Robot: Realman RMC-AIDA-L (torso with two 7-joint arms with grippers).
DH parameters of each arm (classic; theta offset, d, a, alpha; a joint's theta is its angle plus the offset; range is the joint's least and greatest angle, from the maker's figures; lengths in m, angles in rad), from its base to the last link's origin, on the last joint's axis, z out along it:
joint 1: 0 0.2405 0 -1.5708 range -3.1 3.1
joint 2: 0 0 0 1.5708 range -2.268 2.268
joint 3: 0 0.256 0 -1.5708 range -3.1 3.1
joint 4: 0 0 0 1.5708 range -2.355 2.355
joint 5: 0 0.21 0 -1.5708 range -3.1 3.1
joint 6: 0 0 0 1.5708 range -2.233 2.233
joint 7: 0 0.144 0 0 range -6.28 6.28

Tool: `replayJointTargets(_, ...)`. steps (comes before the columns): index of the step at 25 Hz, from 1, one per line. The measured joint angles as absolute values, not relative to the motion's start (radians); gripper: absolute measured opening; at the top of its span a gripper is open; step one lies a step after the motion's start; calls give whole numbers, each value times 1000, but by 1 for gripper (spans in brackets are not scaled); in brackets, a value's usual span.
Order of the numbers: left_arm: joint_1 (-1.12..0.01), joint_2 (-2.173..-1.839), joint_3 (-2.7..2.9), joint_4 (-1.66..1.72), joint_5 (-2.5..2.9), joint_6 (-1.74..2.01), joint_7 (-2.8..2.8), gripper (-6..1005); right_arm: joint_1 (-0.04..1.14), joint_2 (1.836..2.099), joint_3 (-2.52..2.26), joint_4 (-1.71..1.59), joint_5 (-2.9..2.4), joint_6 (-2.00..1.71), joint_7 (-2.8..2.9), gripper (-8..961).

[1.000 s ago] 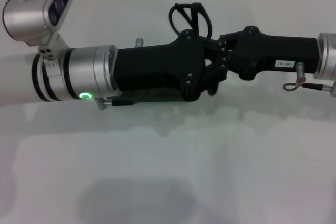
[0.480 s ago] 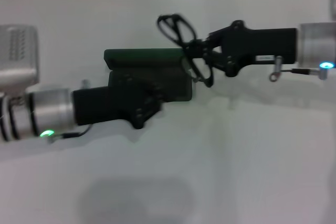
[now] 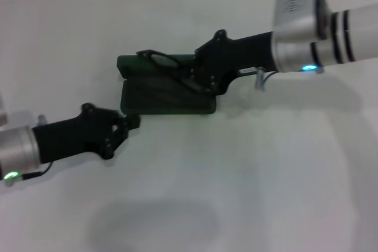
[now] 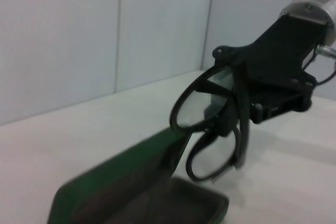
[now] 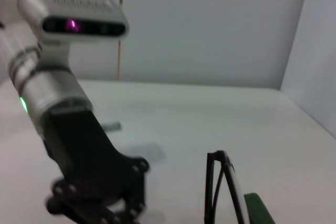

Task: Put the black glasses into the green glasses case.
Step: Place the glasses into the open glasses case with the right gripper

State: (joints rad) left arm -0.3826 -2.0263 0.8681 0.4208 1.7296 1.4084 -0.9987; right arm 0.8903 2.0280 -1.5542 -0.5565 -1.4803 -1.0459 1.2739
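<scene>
The black glasses will go down in the green glasses case's open bottom half [image 3: 168, 94], below the case's raised lid, from my right gripper.
The green glasses case [image 3: 155, 101] lies open in the middle of the table, its lid [image 3: 133, 64] raised at the far side. My right gripper [image 3: 192, 79] hovers over the case's right half, shut on the black glasses [image 3: 158, 59], which reach left along the lid. In the left wrist view the black glasses [image 4: 203, 103] hang tilted just above the case [image 4: 131, 182], lenses facing the camera, held by the right gripper [image 4: 251, 113]. My left gripper [image 3: 127, 123] sits low at the front left, just off the case's left corner, holding nothing.
A white table top [image 3: 248, 181] surrounds the case, with a pale wall [image 4: 105, 30] behind it. The left arm [image 5: 68, 129] fills the left side of the right wrist view, beside the glasses [image 5: 223, 187].
The left arm has pulled away from the case toward the front left. The right gripper has carried the glasses left and down, from beside the lid to over the open case.
</scene>
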Motion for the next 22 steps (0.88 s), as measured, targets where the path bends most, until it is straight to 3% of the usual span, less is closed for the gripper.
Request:
replayJointTargets(6,-337,-2004,874,435,1741,1408,-1006,49,916,2028,-1726,-587,-1425,-909,1281,88)
replayJointTargets(22,-341,-2007,876,448,1749,1417,-1009,53,902,2028,-1835,-598,-1410,-762,1288,90)
